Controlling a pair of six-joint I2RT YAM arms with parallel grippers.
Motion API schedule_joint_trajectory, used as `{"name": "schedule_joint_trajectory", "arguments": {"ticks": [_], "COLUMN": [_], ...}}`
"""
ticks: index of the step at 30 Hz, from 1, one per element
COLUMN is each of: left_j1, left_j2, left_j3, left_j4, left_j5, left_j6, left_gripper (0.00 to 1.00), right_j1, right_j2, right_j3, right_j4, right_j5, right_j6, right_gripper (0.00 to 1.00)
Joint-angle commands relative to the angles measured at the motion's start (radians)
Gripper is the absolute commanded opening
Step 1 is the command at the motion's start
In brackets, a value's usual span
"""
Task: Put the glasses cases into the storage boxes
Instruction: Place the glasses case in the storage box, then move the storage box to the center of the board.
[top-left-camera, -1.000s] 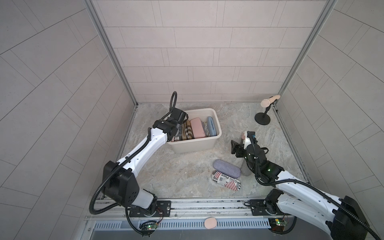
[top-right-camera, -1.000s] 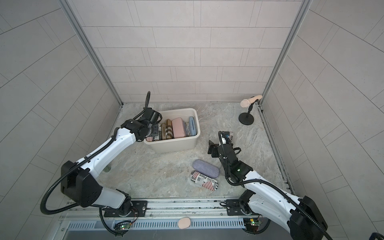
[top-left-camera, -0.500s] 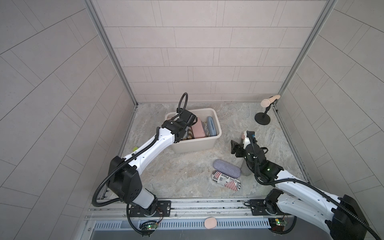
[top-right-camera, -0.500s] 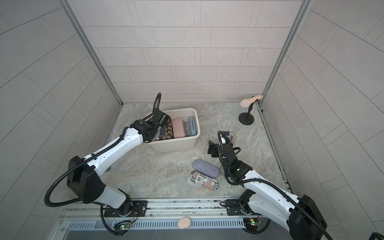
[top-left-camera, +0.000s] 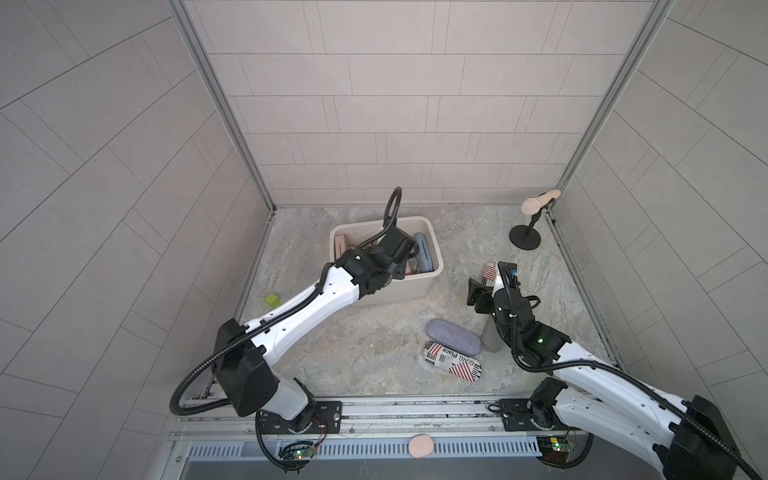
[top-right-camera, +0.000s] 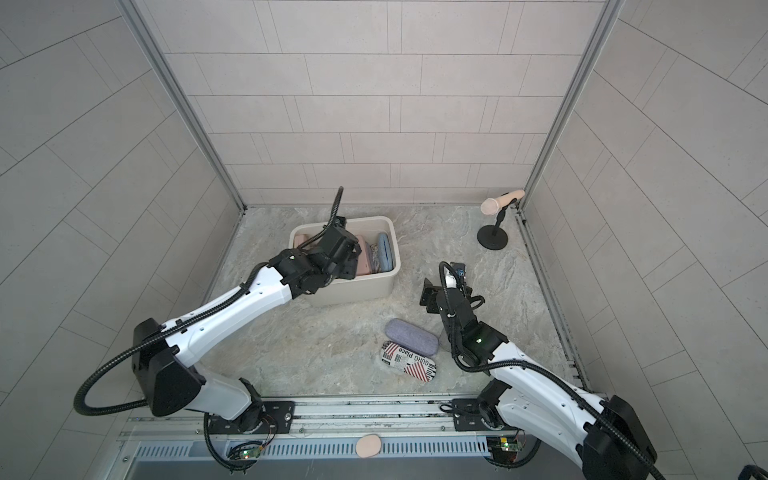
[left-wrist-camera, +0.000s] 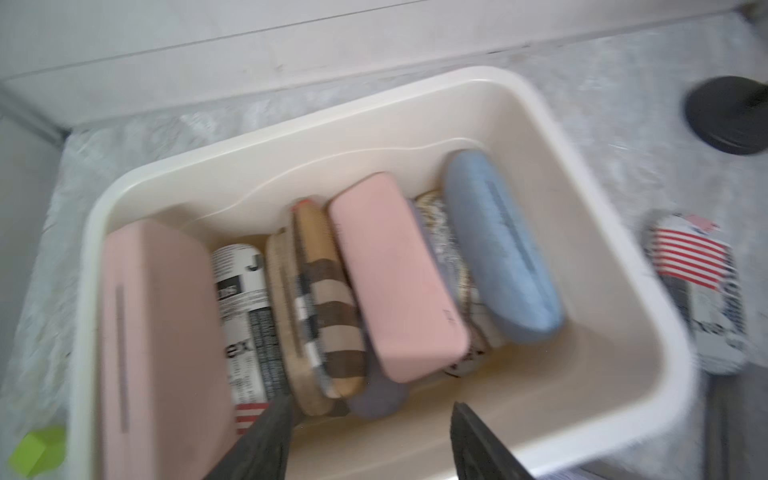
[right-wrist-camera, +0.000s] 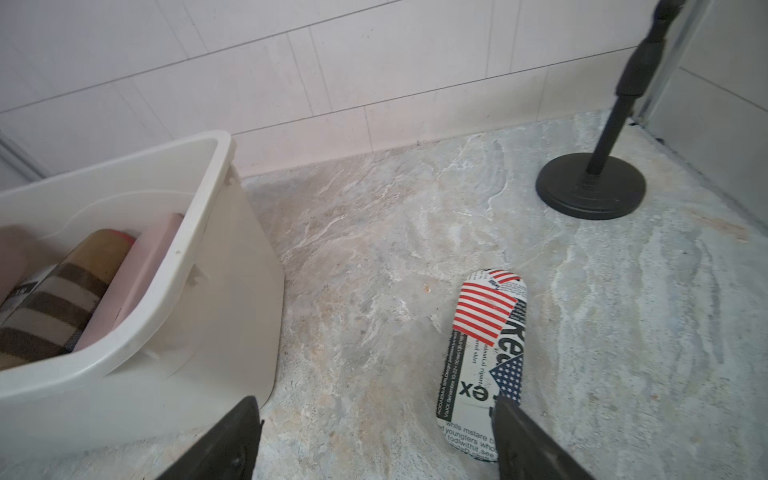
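Note:
Next, I move my right gripper to the lilac case beside the near flag-print case and grab the lilac case's middle (top-left-camera: 453, 337) across its long sides.
The cream storage box (top-left-camera: 409, 286) (top-right-camera: 365, 286) stands at the back of the floor. In the left wrist view it (left-wrist-camera: 332, 137) holds several glasses cases on edge: pink (left-wrist-camera: 158, 332), newspaper print (left-wrist-camera: 245, 316), plaid (left-wrist-camera: 328, 307), pink (left-wrist-camera: 399, 278) and light blue (left-wrist-camera: 503, 245). My left gripper (left-wrist-camera: 372, 403) hangs open and empty over the box's near side. On the floor lie a lilac case (top-left-camera: 454, 336) and a flag-print case (top-left-camera: 452, 360). Another flag-print case (right-wrist-camera: 484, 353) lies just under my open, empty right gripper (right-wrist-camera: 374, 399), right of the box (right-wrist-camera: 232, 266).
A black-based microphone stand (top-left-camera: 525, 239) (right-wrist-camera: 590, 191) stands in the back right corner. A small green cube (top-left-camera: 272, 300) lies by the left wall. A grey case (top-left-camera: 490, 338) stands beside the right arm. Tiled walls close in three sides.
My left arm has swung from the box's left end to over its middle, and its jaws have opened. The right arm has stayed put.

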Motion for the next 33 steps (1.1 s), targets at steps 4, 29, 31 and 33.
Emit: {"name": "schedule_joint_trajectory", "arguments": {"ticks": [4, 29, 31, 33], "left_j1": [-0.189, -0.293, -0.264, -0.243], "left_j2": [0.075, 0.456, 0.454, 0.437], "left_j3": [-0.048, -0.116, -0.14, -0.168], "left_j4": [0.096, 0.233, 0.24, 0.247], "left_j5": [-0.014, 0.051, 0.048, 0.038], "left_j6": [0.061, -0.13, -0.169, -0.197], "left_gripper": [0.69, 0.81, 0.77, 0.75], "right_j1": [-0.028, -0.101, -0.101, -0.102], "right_j2": [-0.092, -0.185, -0.189, -0.191], "right_j3": [-0.003, -0.037, -0.039, -0.039], "right_j4": [-0.134, -0.2, -0.201, -0.198], "right_j5": [0.214, 0.24, 0.242, 0.239], "right_j6": [0.129, 0.219, 0.219, 0.219], "right_gripper": [0.92, 0.96, 0.96, 0.96]}}
